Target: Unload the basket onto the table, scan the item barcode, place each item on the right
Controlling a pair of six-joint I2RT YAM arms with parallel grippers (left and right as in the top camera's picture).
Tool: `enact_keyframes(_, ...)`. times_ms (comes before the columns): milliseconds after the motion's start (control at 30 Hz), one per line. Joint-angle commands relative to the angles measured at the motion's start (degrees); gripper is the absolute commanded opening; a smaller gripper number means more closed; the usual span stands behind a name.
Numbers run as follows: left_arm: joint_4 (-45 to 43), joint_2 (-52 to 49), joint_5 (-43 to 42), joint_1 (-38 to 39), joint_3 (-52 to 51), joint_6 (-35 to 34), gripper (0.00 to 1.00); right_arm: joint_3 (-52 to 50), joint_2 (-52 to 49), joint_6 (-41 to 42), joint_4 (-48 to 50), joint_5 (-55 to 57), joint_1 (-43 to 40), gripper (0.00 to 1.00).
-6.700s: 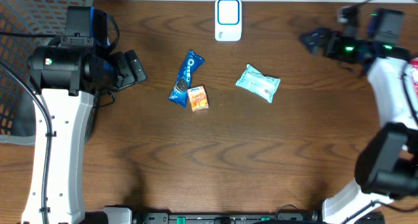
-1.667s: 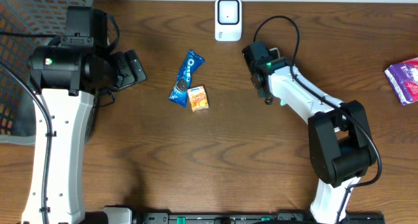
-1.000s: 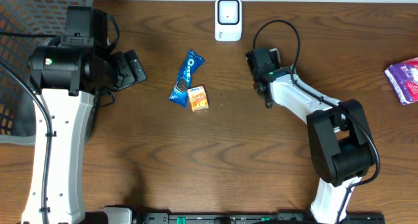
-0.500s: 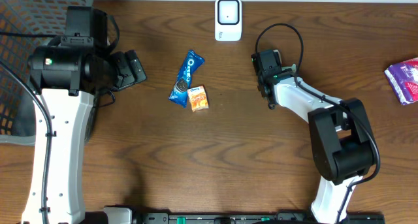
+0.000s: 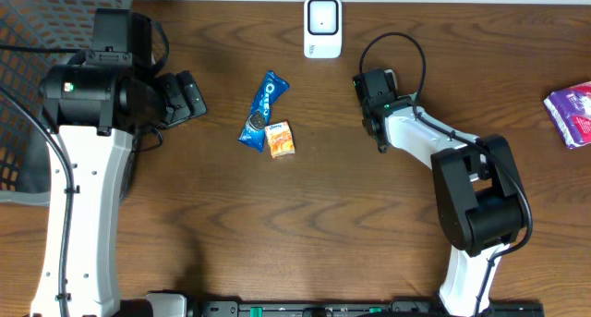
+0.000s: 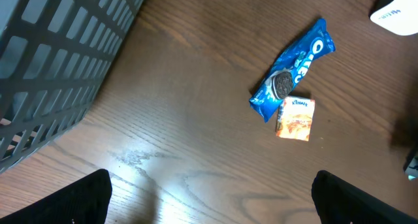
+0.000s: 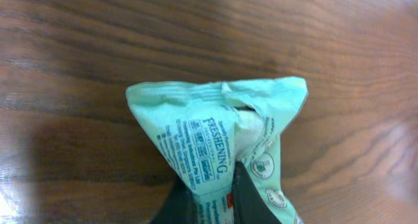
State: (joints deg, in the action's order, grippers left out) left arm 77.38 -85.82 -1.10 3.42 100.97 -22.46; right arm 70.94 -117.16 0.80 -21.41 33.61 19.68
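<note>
I will use my right gripper to set the mint-green wipes packet, now held near the white scanner, on the table [image 5: 401, 129] between the orange packet and the purple packet.
My right gripper [image 7: 213, 208] is shut on a mint-green wipes packet [image 7: 215, 123], pinching its middle so the wrapper bunches up between the dark fingers [image 7: 249, 201]. The packet's printed text faces the wrist camera over the wooden table. In the overhead view the right arm's wrist [image 5: 375, 93] covers the packet, just right of and below the white scanner [image 5: 322, 26] at the table's back edge. At the left, my left gripper [image 5: 189, 95] stands wide open with nothing between its fingertips [image 6: 78, 198].
A blue Oreo packet [image 5: 263, 109] and a small orange packet [image 5: 281, 139] lie together left of centre; the left wrist view also has the Oreo packet [image 6: 292, 67]. A purple packet [image 5: 572, 104] sits at the far right edge. A dark mesh basket [image 5: 37, 40] stands at the back left.
The right gripper has shut on the mint-green packet. Its wrist has moved in from the far right to beside the scanner. The left arm has not moved.
</note>
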Motion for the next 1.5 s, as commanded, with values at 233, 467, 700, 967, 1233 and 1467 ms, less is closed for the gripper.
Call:
enact_keyframes(233,0.2,-0.3,0.9,-0.2,0.2,0.4,0.98,9.9,-0.6,6.0,-12.0,-15.9,-1.4,0.01)
enact_keyframes(467,0.2,-0.3,0.9,-0.2,0.1,0.3,0.98,18.2,0.9,6.0,-18.8,-41.3,-4.7,0.01)
enact_keyframes(700,0.2,-0.3,0.9,-0.2,0.2,0.3,0.98,17.4,0.7,6.5,-17.4,-74.0,-11.8,0.01)
enact_keyframes(967,0.2,-0.3,0.9,-0.2,0.2,0.4,0.98,5.9,0.3,15.4,-5.9,-89.3,-17.6,0.01)
enact_keyframes(1233,0.2,-0.3,0.9,-0.2,0.2,0.3,0.98,0.4,0.6,19.0,-1.8,-82.4,-24.6,0.12)
enact_keyframes(1467,0.2,-0.3,0.9,-0.2,0.2,0.4,0.98,5.7,2.3,13.9,-11.1,-73.4,-30.8,0.35)
